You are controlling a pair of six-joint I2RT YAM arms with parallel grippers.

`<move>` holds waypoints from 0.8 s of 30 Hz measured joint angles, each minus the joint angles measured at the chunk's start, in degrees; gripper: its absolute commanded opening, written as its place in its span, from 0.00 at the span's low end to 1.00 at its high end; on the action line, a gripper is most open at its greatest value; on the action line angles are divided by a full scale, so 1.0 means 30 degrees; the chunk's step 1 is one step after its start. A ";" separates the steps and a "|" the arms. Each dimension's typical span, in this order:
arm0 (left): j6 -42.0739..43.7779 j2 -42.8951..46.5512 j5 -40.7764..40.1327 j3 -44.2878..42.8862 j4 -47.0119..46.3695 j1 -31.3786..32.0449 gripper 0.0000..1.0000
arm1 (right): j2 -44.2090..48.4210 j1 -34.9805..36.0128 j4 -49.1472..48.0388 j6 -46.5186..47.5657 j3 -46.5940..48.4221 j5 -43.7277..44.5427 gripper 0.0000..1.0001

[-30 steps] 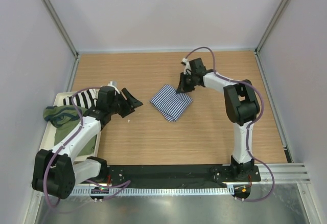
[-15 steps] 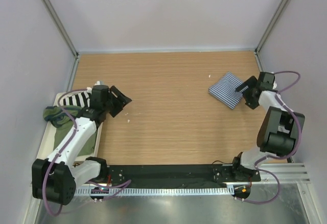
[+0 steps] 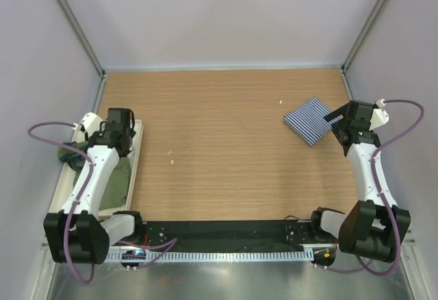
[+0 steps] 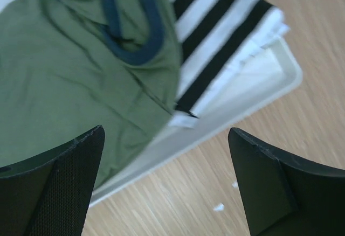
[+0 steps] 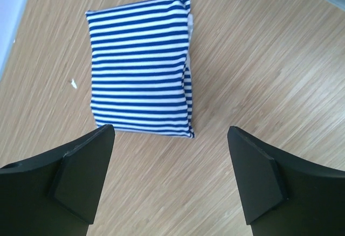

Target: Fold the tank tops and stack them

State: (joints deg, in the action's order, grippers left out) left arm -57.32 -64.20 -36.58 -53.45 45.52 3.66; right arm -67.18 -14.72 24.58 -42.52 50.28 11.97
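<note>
The olive green tank top is in the white tray. Next, my left gripper closes on the middle of the olive green tank top (image 3: 117, 170) (image 4: 81, 85), near its navy trim.
A folded navy-and-white striped tank top (image 3: 308, 120) (image 5: 140, 66) lies flat on the wood at the right side of the table. My right gripper (image 3: 335, 118) (image 5: 170, 133) hovers just beside its near edge, open and holding nothing. An olive green tank top (image 3: 118, 178) (image 4: 64, 85) with navy trim lies crumpled in the white tray (image 3: 137, 155) (image 4: 259, 93) on the left. My left gripper (image 3: 118, 135) (image 4: 166, 133) hangs open above the tray's right rim, nothing between its fingers.
A garment with broad black-and-white stripes (image 4: 215, 36) lies in the tray partly under the olive top. Small white specks (image 3: 171, 153) sit on the wood. Grey walls enclose the table on three sides; the right arm is close to the right wall.
My right gripper carried the folded striped top from the table's middle to the right side and opened, letting it go. My left arm swung back over the tray and opened wider.
</note>
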 measured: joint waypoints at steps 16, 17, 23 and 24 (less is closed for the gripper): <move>-0.3300 -0.4648 0.3701 0.3220 0.0131 -0.7329 0.78 | 0.2280 0.1071 -0.0226 0.0058 -0.1967 -0.2273 0.92; -0.3300 -0.4699 0.3810 0.3220 0.0044 -0.7395 0.61 | 0.2375 0.1100 -0.0240 0.0066 -0.2018 -0.2426 0.92; -0.2907 -0.4692 0.5559 0.3264 -0.0933 -0.8306 0.12 | 0.3075 0.1122 -0.0554 0.0117 -0.2382 -0.3206 0.91; -0.2827 -0.4393 0.5901 0.3402 -0.1020 -0.8473 0.00 | 0.3162 0.1122 -0.0634 0.0109 -0.2455 -0.3286 0.91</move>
State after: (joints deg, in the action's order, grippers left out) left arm -65.80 -77.38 -18.87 -43.24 42.46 -21.76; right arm -57.69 -11.35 22.68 -42.19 42.92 2.11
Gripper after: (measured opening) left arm 0.211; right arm 0.919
